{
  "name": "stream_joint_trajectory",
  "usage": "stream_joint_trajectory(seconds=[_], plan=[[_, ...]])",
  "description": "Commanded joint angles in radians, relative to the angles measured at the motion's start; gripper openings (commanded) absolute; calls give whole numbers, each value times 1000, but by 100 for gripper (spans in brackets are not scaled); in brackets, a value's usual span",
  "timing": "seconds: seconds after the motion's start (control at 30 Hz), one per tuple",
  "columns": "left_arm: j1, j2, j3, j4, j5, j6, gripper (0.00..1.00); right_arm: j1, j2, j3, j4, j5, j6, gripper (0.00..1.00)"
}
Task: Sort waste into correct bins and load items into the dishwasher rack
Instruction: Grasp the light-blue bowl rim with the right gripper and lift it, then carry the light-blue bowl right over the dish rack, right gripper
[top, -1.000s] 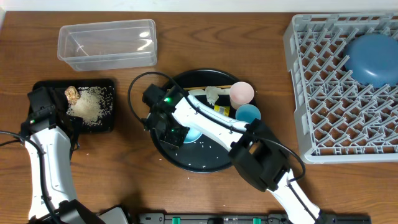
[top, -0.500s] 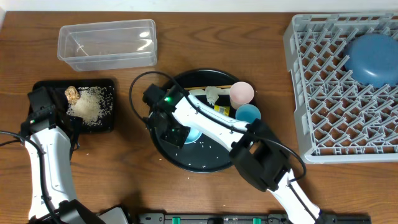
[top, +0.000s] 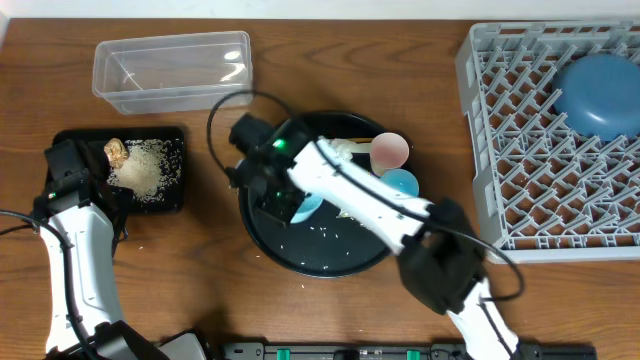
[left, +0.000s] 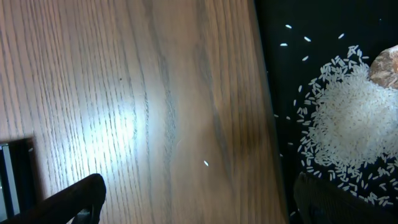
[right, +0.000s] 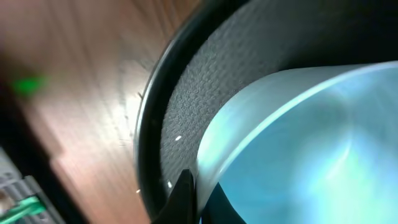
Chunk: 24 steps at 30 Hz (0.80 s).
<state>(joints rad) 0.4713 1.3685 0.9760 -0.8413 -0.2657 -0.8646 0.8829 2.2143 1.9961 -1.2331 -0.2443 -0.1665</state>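
My right gripper has the light-blue bowl. It will let go of it in the dishwasher rack (top: 546, 105), between the dark-blue bowl and the rack's near-tray side.
My right gripper (top: 287, 204) is shut on the rim of the light-blue bowl (top: 309, 206), over the left part of the round black tray (top: 320, 258). In the right wrist view the bowl (right: 298, 137) fills the lower right of the frame and its rim sits pinched in the gripper (right: 198, 202). A pink cup (top: 390, 150), a light-blue cup (top: 401, 184), a yellow-green wrapper (top: 356, 176) and a white tissue (top: 343, 152) lie on that tray. My left gripper (left: 199, 208) stands open, straddling the front edge of the shallow black tray (top: 172, 140), which holds rice (top: 148, 170) and a brown lump (top: 115, 152).
The clear tub (top: 172, 70) stands at the back left. The grey dishwasher rack (top: 520, 150) is at the right with the dark-blue bowl (top: 603, 95) upside down in it. Loose rice grains (top: 325, 232) lie on the round tray.
My right gripper has shut on the bowl's rim. The right arm's forearm and elbow have swung to the right. The left arm has not moved.
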Motion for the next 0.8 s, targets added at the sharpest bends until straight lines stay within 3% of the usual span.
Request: stream_joint_trajectory(seconds=[0.0,0.13,0.37,0.53,0.77], plan=[[5,3,10,-6,-16,-9,98,-76,-150,39,-1,-47,39,1],[5,3,10,-6,-16,-9,98,-163,-257,39,-1,-98,39,1],[5,3,10,-6,-16,-9,98,-468,-448,39,-2,-217,72,1],[5,3,10,-6,-16,-9,98,-737,-482,38,-19,-466,36,1],[5,3,10,-6,-16,-9,98,-1090,-445,-19,-84,-933,-158,1]])
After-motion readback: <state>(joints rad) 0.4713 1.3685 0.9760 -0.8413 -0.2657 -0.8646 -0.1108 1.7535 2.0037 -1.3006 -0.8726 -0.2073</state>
